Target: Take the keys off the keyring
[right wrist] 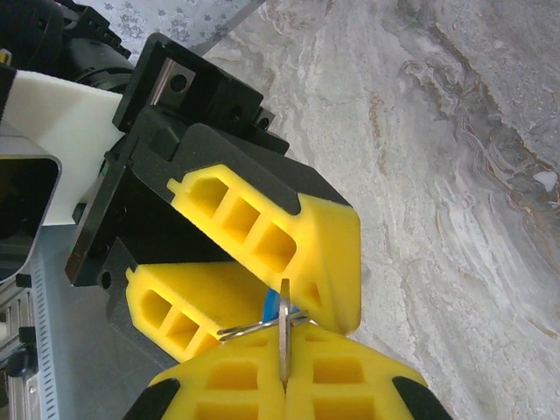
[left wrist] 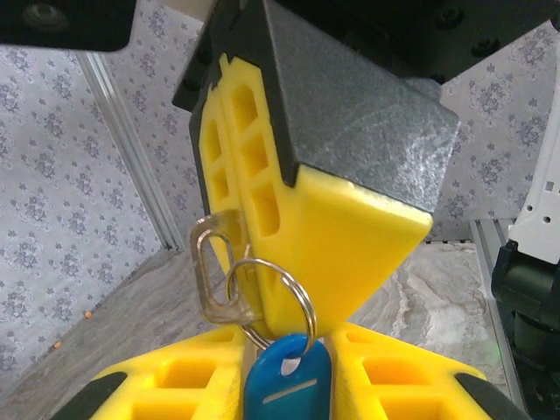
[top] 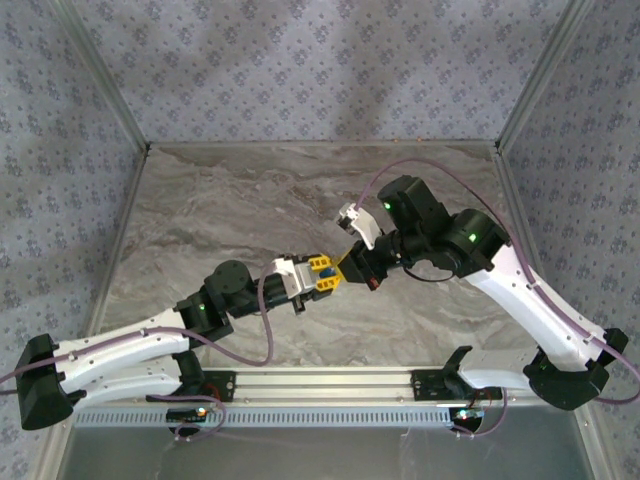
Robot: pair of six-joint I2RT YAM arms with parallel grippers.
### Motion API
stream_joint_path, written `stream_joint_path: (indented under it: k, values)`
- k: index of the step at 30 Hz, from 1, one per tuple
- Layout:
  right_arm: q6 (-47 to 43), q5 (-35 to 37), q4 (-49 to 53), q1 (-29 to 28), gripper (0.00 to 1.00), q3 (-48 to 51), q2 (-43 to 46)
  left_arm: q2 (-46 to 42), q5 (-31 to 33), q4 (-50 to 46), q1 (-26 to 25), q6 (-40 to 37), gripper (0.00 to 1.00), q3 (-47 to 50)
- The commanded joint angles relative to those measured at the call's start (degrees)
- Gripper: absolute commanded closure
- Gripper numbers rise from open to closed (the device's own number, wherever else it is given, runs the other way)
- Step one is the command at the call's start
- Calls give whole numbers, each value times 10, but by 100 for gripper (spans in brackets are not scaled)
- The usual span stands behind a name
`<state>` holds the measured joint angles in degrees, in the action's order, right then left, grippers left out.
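Note:
I have the blue tag in my left gripper with the keyring loose above its fingers, so I need to open that gripper and pinch the keyring itself [left wrist: 304, 300].
Both grippers meet above the table's middle. My left gripper [top: 328, 279] [left wrist: 289, 346] is shut on a small blue oblong tag [left wrist: 287, 381] [right wrist: 270, 306]. A split metal keyring [left wrist: 302, 297] [right wrist: 245, 329] passes through the tag's hole. A flat silver key [left wrist: 210, 262] [right wrist: 284, 319] hangs on the same ring. My right gripper [top: 352, 268] [right wrist: 285, 367] is shut on that key, pinching it edge-on between its yellow pads. The right gripper's yellow fingers [left wrist: 350, 236] press close over the left ones, tips touching around the ring. The key's blade is hidden between the pads.
The marble-patterned table [top: 250, 200] lies below, with patterned walls [top: 300, 60] on three sides. An aluminium rail [top: 320, 382] runs along the near edge by the arm bases. A purple cable [top: 250, 345] loops beside the left arm.

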<state>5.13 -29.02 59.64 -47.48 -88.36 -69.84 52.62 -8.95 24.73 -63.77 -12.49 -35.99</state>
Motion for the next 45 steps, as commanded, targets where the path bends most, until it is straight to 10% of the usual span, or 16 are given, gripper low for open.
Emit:
stream_joint_path:
  k: [1,17,22,45]
  values:
    - [5,-15,-1,3,100,6,9,-4,8,35,-5,-8,74,-21]
    - [0,-14,14,4,100,9,14,-4,15,32,-5,-11,91,-21]
    - [-4,0,43,5,100,-11,6,-2,22,32,-5,-4,74,-11]
    - [2,-9,88,2,100,-52,-19,16,-1,93,-5,4,66,29]
